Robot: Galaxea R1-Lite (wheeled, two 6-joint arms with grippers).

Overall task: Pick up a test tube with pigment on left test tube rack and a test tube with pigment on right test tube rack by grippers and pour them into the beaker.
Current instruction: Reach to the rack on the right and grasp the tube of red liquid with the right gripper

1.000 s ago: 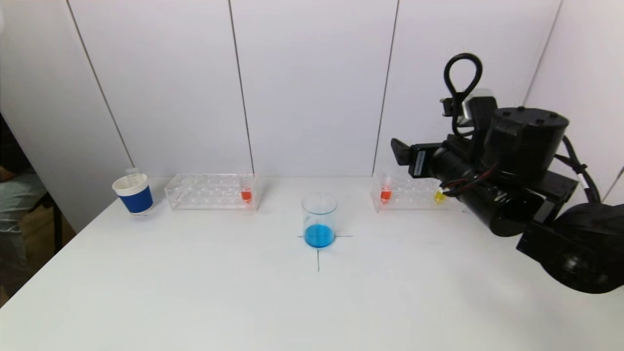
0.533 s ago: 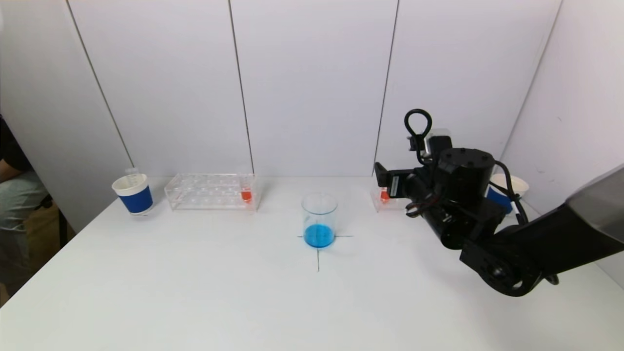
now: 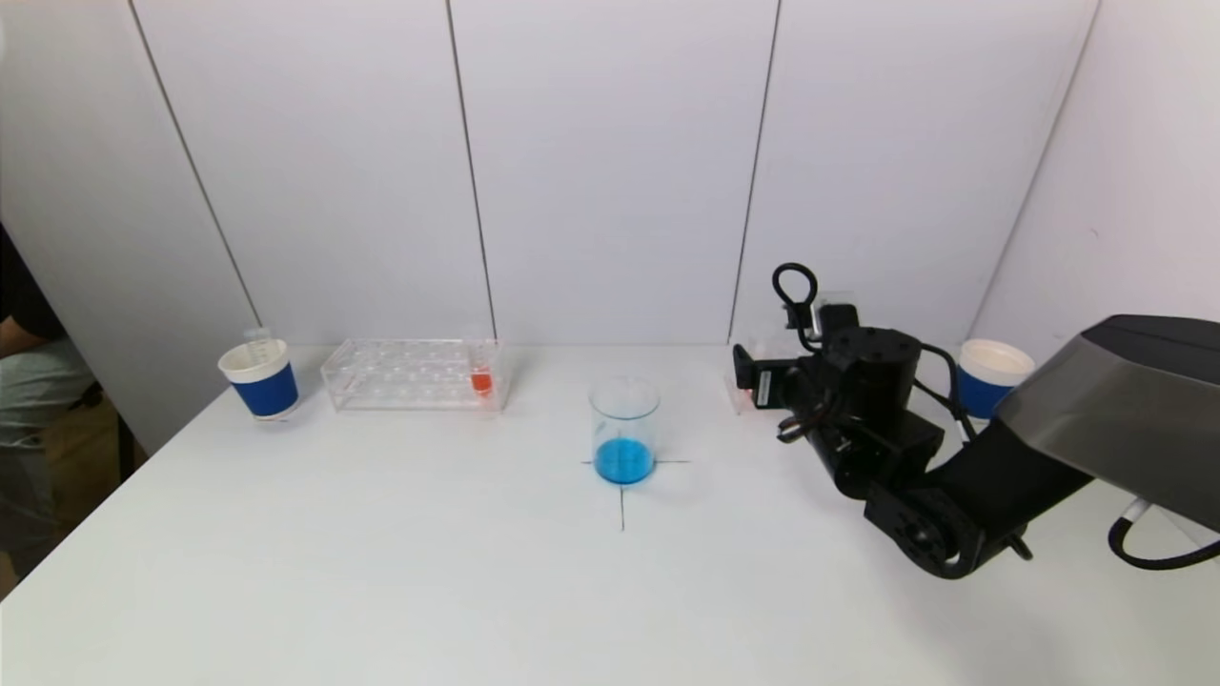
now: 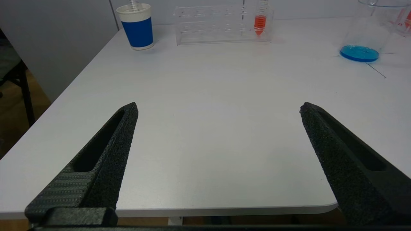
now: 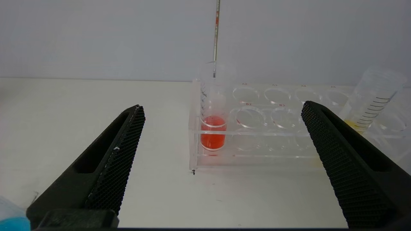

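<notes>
I need to next close my right gripper on the red tube's upper body (image 3: 762, 348) (image 5: 214, 91), just below its rim, in the rack that also holds the tilted yellow tube.
A clear beaker (image 3: 624, 429) with blue liquid stands on the table's cross mark. The left rack (image 3: 412, 373) holds one tube of red pigment (image 3: 481, 379). My right gripper (image 3: 746, 373) is open and low in front of the right rack, which it mostly hides in the head view. In the right wrist view the right rack (image 5: 289, 128) holds a red tube (image 5: 212, 128) at its near corner and a tilted yellow tube (image 5: 369, 102); my gripper (image 5: 223, 106) is short of the rack, empty. My left gripper (image 4: 218, 107) is open over the table's near edge.
A blue-and-white cup (image 3: 260, 379) with an empty tube stands left of the left rack. Another blue-and-white cup (image 3: 986, 376) stands at the far right behind my right arm. White wall panels close off the back.
My right arm has come down and moved forward toward the right rack, and now covers most of it in the head view. The tubes and the beaker have not moved.
</notes>
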